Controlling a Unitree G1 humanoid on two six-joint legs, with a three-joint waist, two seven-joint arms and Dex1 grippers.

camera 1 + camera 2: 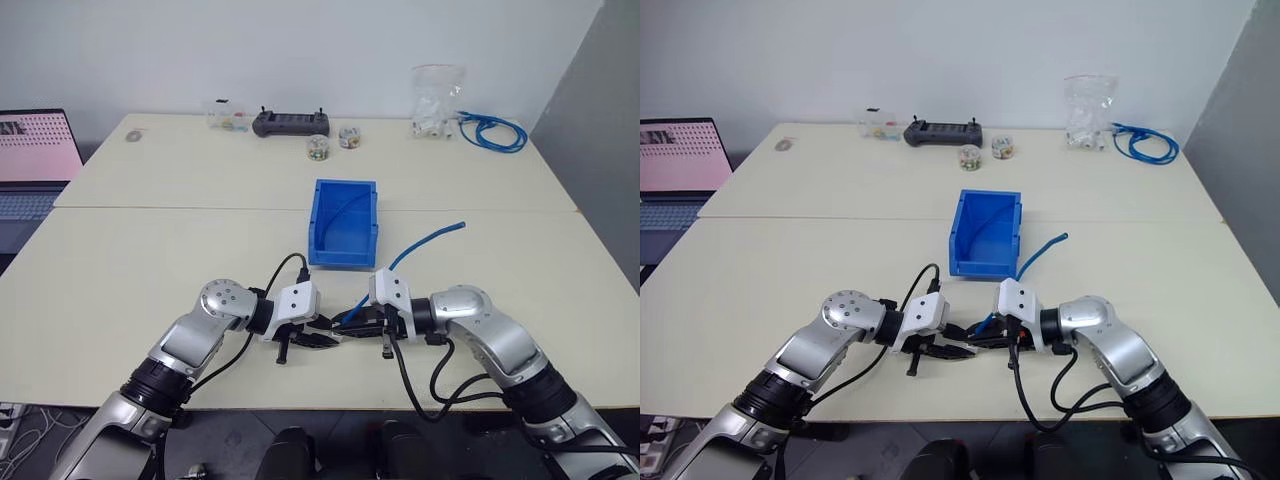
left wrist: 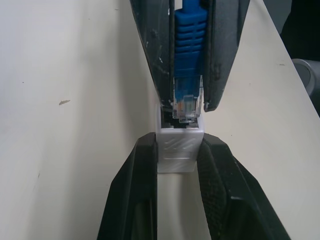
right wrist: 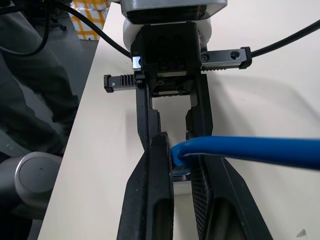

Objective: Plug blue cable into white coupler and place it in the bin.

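The blue cable's plug end, now at the coupler's socket opening, will be set down by my right gripper in the near end of the blue bin (image 1: 348, 244).
Both grippers meet tip to tip just above the table near its front edge. My left gripper (image 1: 322, 340) is shut on the white coupler (image 2: 179, 147), a small white block pinched between its black fingers. My right gripper (image 1: 350, 322) is shut on the blue cable (image 3: 260, 152) just behind its clear plug (image 2: 186, 105). The plug's tip sits at the coupler's socket opening, partly inside it. The rest of the cable arcs up and away to the right, and its free end (image 1: 455, 227) hangs in the air. The blue bin (image 1: 318, 225) stands open just beyond the grippers.
Along the far edge of the table lie a coiled bundle of blue cables (image 1: 492, 130), a clear plastic bag (image 1: 436, 100), a black controller (image 1: 291, 123), two small jars (image 1: 318, 148) and a small clear box (image 1: 226, 115). A laptop (image 1: 35, 160) sits off to the left.
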